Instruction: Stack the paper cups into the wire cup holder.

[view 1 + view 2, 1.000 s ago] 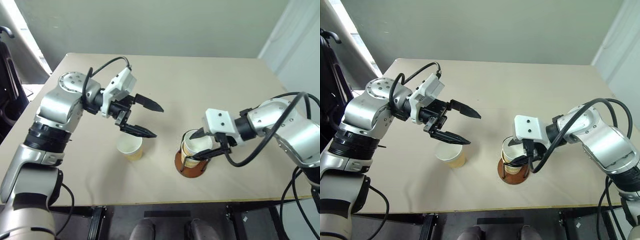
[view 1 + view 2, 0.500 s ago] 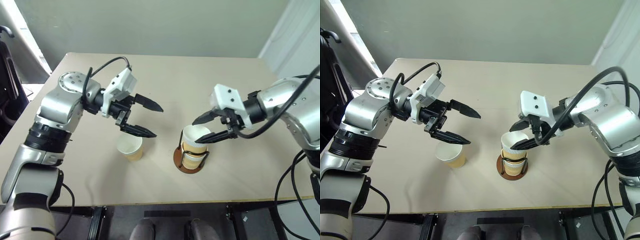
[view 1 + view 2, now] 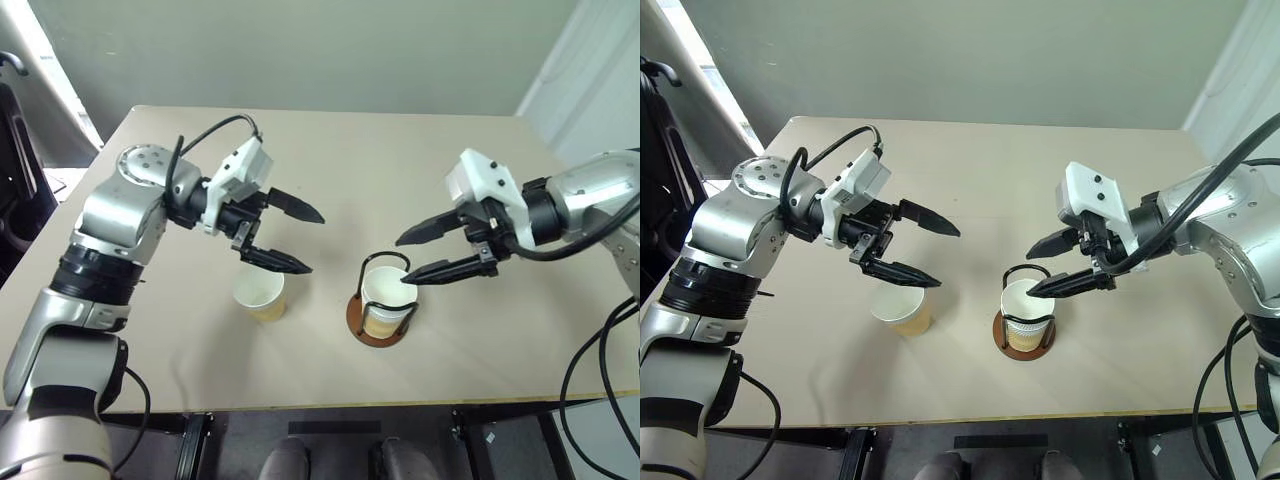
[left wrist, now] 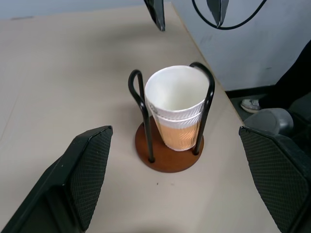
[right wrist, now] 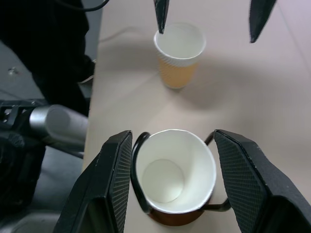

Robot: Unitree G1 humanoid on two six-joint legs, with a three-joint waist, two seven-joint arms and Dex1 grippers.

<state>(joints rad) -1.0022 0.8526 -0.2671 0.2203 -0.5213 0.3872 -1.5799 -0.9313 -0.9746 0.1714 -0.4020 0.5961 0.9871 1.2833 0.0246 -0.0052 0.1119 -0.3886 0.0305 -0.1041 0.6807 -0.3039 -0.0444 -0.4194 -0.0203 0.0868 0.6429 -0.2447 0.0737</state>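
The robot's left gripper should next move to the loose paper cup and grip the cup's rim (image 3: 249,306) on the side closest to the table's front edge.
The wire cup holder (image 3: 356,322), a brown disc with black wire loops, stands on the table near the front. Two paper cups (image 4: 177,104) sit nested inside it, upright. A third paper cup (image 3: 260,295) stands loose on the table to its left. My right gripper (image 3: 402,261) hovers open just above and to the right of the nested cups, holding nothing; its fingers (image 5: 114,184) are clear above the top cup's rim (image 5: 175,177). My left gripper (image 3: 315,242) hangs open and empty above the loose cup (image 5: 179,53), a little to its right.
The tan table (image 3: 330,160) has open room behind both grippers. Its front edge (image 3: 330,405) lies close below the holder and the loose cup. Black cables trail from both arms.
My right gripper let go of the cup in the holder, then rose. The cup has settled lower between the wires. The left arm has not moved.
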